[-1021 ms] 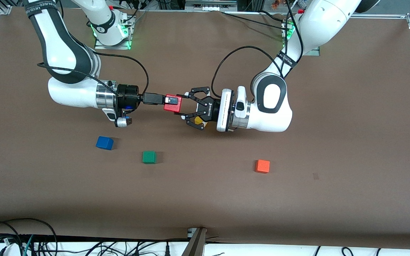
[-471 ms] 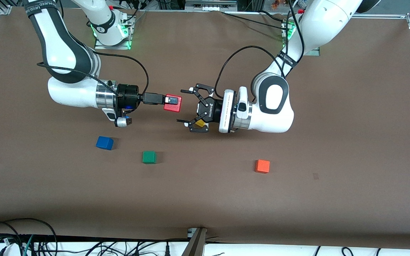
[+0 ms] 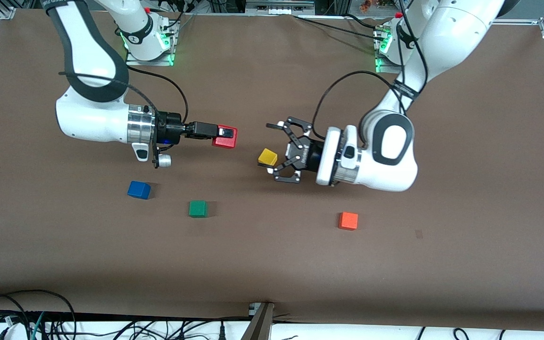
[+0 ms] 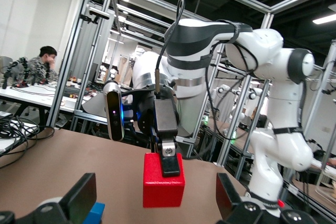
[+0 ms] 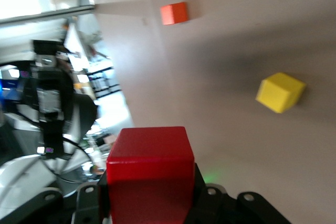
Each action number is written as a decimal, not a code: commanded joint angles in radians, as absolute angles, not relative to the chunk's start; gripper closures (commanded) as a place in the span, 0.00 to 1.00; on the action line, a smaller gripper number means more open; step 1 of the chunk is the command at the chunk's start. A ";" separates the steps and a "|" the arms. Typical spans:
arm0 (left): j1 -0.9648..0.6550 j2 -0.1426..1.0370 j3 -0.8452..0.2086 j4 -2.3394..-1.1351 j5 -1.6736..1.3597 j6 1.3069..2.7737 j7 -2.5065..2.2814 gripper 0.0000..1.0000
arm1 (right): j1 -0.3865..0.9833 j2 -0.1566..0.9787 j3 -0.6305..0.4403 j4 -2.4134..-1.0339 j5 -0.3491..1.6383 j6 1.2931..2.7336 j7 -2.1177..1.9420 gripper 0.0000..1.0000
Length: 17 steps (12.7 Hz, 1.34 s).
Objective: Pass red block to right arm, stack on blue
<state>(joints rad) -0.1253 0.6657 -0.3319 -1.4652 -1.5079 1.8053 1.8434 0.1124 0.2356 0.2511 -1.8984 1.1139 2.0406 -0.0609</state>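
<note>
I will let go of the red block with my right gripper squarely on top of the blue cube (image 3: 134, 191) beside the green cube.
The red block (image 3: 225, 137) is held in the air in my right gripper (image 3: 224, 136), which is shut on it over the table's middle. In the right wrist view the red block (image 5: 149, 174) fills the space between the fingers of the right gripper (image 5: 149, 195). My left gripper (image 3: 268, 145) is open and empty, apart from the block, above the yellow cube (image 3: 267, 156). In the left wrist view the red block (image 4: 164, 182) hangs off ahead of the open left gripper (image 4: 156, 203). The blue cube (image 3: 139, 190) lies on the table, nearer the front camera than the right gripper, and also shows in the left wrist view (image 4: 94, 214).
A green cube (image 3: 198, 208) lies beside the blue cube, toward the left arm's end. An orange cube (image 3: 348, 220) lies nearer the front camera than the left arm's wrist. The right wrist view shows the yellow cube (image 5: 281, 92) and the orange cube (image 5: 174, 13).
The left gripper let go of the red block and drew back toward its own end, uncovering the yellow cube. The right gripper keeps the block and has shifted slightly toward its own end.
</note>
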 commanded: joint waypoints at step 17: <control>0.419 0.350 -0.270 -1.344 -0.133 1.505 1.450 0.00 | 0.094 0.466 0.022 -1.859 -0.026 2.199 0.051 0.84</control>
